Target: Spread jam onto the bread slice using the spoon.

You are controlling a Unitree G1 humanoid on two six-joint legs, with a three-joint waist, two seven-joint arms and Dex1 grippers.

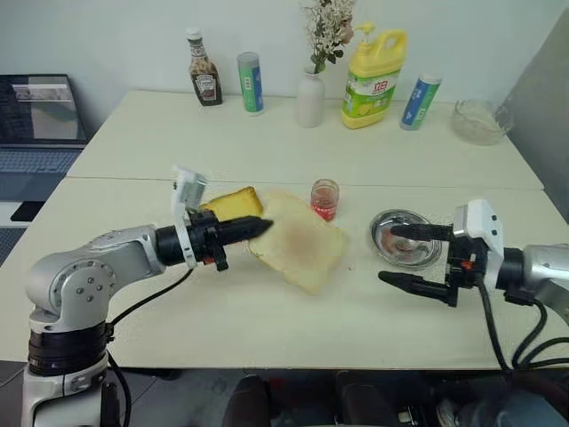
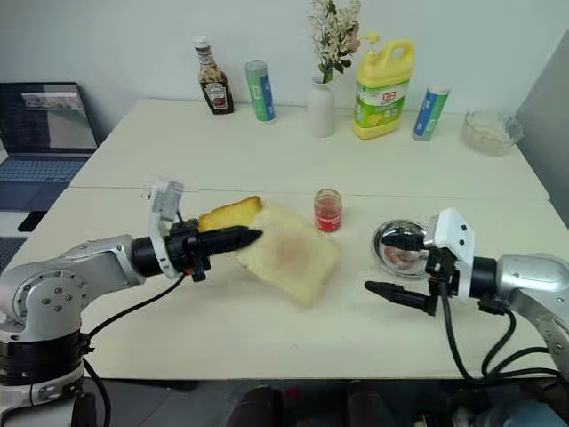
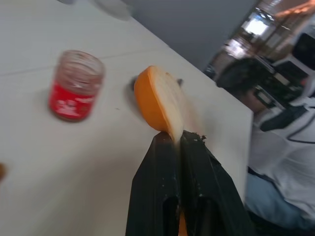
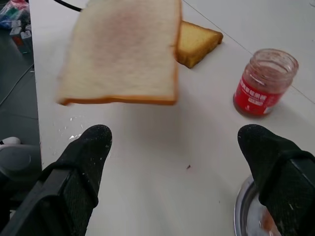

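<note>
Next, my left gripper lets the bread slice go, lying flat on the bare table [image 1: 324,280] in front of the jam jar.
My left gripper [image 1: 262,227] is shut on one edge of the bread slice [image 1: 302,245], a thin pale square with a faint pinkish centre. The slice hangs tilted just above the table. The small glass jar of red jam [image 1: 324,199] stands uncapped right behind the slice. At the right, my right gripper [image 1: 388,254] is open and empty, pointing toward the slice. Its upper finger reaches over the round steel dish [image 1: 427,258], which has a pinkish smear inside. The spoon is hidden.
A thick golden toast piece [image 1: 233,203] lies behind the left gripper. Along the back edge stand a ketchup bottle [image 1: 204,80], two tubes, a white vase [image 1: 309,98], a yellow detergent jug [image 1: 373,78] and a glass bowl [image 1: 481,121]. A laptop [image 1: 40,120] sits at far left.
</note>
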